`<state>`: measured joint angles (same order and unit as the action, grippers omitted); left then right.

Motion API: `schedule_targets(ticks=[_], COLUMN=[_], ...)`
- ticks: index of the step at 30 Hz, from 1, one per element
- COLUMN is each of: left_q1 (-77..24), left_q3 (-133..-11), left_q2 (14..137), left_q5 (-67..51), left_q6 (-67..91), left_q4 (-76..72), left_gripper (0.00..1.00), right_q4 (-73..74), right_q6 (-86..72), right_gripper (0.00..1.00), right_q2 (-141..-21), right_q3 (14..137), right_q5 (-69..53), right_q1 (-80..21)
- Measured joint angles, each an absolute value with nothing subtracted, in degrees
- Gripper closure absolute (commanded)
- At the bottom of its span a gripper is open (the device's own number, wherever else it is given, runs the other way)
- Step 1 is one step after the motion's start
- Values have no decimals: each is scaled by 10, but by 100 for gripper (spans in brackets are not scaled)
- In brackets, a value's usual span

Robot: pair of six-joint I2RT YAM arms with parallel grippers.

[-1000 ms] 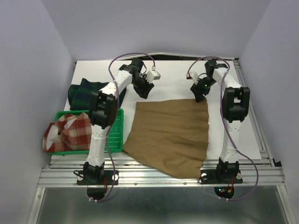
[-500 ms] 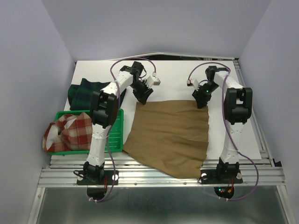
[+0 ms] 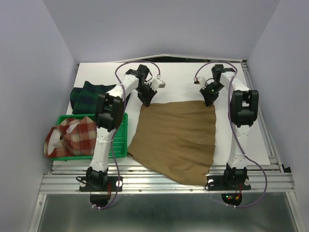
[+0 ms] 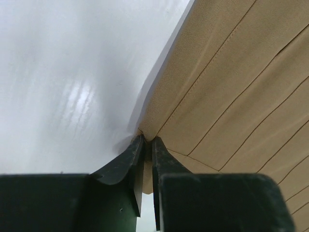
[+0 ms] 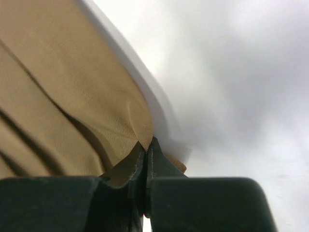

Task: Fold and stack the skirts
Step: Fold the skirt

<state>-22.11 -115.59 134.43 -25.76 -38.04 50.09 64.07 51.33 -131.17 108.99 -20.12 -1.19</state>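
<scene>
The robot's left gripper needs to release the tan skirt's pinched corner on the white table (image 3: 136, 117) next to the far corner of the green tray.
A tan-brown pleated skirt (image 3: 176, 140) lies spread flat in the middle of the white table. My left gripper (image 3: 146, 103) is shut on its far left corner; in the left wrist view the cloth (image 4: 231, 92) is pinched between the dark fingers (image 4: 120, 162). My right gripper (image 3: 209, 101) is shut on the far right corner, where tan cloth (image 5: 67, 96) bunches at the fingertips (image 5: 157, 159). A dark green-navy tartan skirt (image 3: 91, 94) lies crumpled at the far left. A red-orange-white plaid skirt (image 3: 70, 135) is heaped in the green tray.
The green plastic tray (image 3: 120, 140) stands at the near left, beside the left arm. The tan skirt's near hem hangs over the metal rails (image 3: 164, 181) at the table's front edge. Purple-grey walls enclose the table on three sides.
Both grippers came down onto the tan skirt's far corners and closed on them. The far edge of the skirt now looks slightly lifted at both corners.
</scene>
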Motion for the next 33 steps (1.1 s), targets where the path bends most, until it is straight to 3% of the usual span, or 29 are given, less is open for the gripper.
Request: schedule_targets(ticks=[11, 24, 33], left_q1=[-220, -222, -187], left_q3=[-1211, -1211, -1133], left_q2=[1352, 1315, 1232], left_q5=[-206, -95, -129], left_q6=[-298, -217, -119], left_q4=[388, 229, 123], left_gripper=[100, 100, 100], right_q4=[525, 364, 294], right_q6=[452, 420, 348], right_gripper=[99, 99, 99], right_q2=[-1395, -1385, -1346], right_q3=[1309, 1361, 1369], right_q5=[-133, -95, -92], right_q1=[-2, -3, -13])
